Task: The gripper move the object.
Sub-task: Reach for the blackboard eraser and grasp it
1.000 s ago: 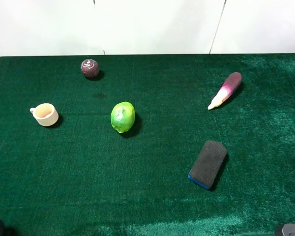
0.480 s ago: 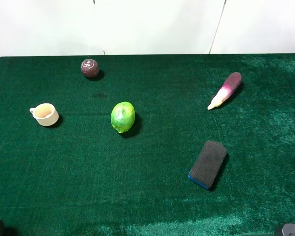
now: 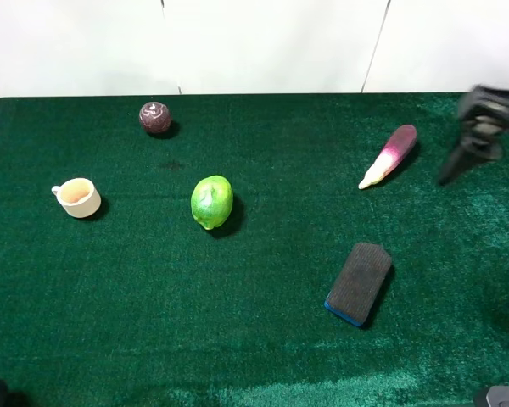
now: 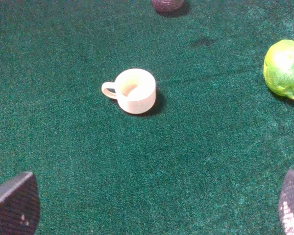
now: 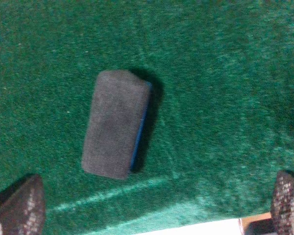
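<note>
The fingers of my right gripper will next move down to the dark grey felt block and then close on the block's middle point(image 3: 361, 280) point(image 5: 115, 122), across its long sides.
The object, a dark grey felt block with a thin blue base point(image 3: 359, 282), lies flat on the green cloth, right of centre and towards the front. It also shows in the right wrist view point(image 5: 116, 122), with its blue edge along one long side. My right gripper point(image 3: 471, 148) is a blurred dark shape in the air at the far right, behind the block and well apart from it. Its fingers point(image 5: 22, 208) stand wide apart and hold nothing. My left gripper point(image 4: 154, 205) is open and empty over the left of the table, and is not seen in the high view.
A purple-white eggplant point(image 3: 390, 155) lies at the back right, close to my right gripper. A green lime point(image 3: 211, 201) sits near the middle. A cream cup point(image 3: 77, 197) stands at the left. A dark red ball point(image 3: 155, 117) lies at the back left. The table's front edge point(image 5: 186, 230) is near the block.
My right arm has come into the high view from the right edge and moved left towards the eggplant. The block and the other objects have not moved.
</note>
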`<state>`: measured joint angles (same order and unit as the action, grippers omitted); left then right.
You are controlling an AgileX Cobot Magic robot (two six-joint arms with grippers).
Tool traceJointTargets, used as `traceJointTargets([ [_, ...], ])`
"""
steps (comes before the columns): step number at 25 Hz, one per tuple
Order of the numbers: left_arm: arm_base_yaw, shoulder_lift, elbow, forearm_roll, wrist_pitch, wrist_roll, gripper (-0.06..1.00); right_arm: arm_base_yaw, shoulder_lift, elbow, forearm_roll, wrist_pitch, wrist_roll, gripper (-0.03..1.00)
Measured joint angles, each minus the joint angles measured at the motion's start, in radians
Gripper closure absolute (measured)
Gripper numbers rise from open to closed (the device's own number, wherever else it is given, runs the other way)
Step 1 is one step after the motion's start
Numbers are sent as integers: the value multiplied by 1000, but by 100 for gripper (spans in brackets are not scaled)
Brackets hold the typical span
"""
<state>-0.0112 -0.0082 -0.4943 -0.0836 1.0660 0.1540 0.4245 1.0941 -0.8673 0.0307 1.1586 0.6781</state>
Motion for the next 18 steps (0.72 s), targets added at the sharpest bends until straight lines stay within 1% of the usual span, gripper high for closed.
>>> traceJointTargets([
  [2,0,0,0,0,0,0,-5,72,42,0,-24,-37,80,28],
  [4,0,0,0,0,0,0,-5,125,88,0,-31,-70,140,28],
  [9,0,0,0,0,0,0,-5,215,201,0,-44,-126,233,28],
  [13,0,0,0,0,0,0,-5,251,279,0,-44,-181,266,28],
  [18,0,0,0,0,0,0,-5,258,380,0,-31,-234,272,28],
])
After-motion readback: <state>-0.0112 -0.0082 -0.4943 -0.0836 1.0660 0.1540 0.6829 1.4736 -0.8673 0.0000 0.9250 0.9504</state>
